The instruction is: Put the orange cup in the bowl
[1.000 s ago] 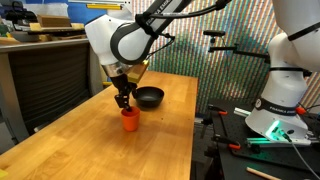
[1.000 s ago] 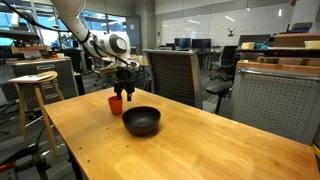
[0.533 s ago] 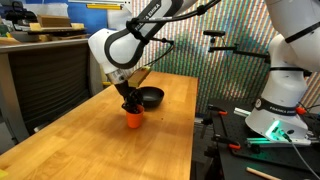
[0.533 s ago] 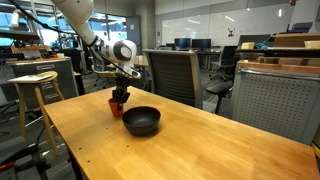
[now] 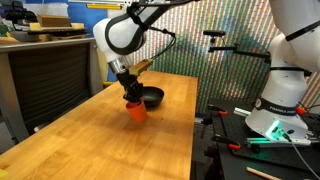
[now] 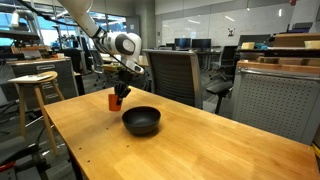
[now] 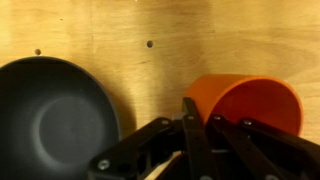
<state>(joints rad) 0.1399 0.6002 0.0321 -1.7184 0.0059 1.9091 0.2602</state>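
Next, I let go of the orange cup with my gripper on the bottom of the black bowl (image 5: 149, 95) (image 7: 54, 125), near its middle.
The orange cup (image 5: 136, 111) hangs tilted just above the wooden table (image 5: 100, 140), next to the black bowl (image 5: 153, 97). My gripper (image 5: 131, 98) is shut on the cup's rim, one finger inside and one outside. In the other exterior view the cup (image 6: 114, 101) hangs behind and left of the bowl (image 6: 141, 121), under the gripper (image 6: 119, 92). In the wrist view the cup (image 7: 252, 100) is at the right with its wall between my gripper's (image 7: 201, 118) fingers. The bowl (image 7: 50, 115) lies empty at the left.
My own arm's white base (image 5: 284, 95) stands past the table's right edge. A grey cabinet (image 5: 45, 75) is on the far side. An office chair (image 6: 176, 76) and a wooden stool (image 6: 34, 84) stand behind the table.
The jaws have closed on the cup's rim. The arm has risen and lifted the cup off the table, tilting it a little away from the bowl.
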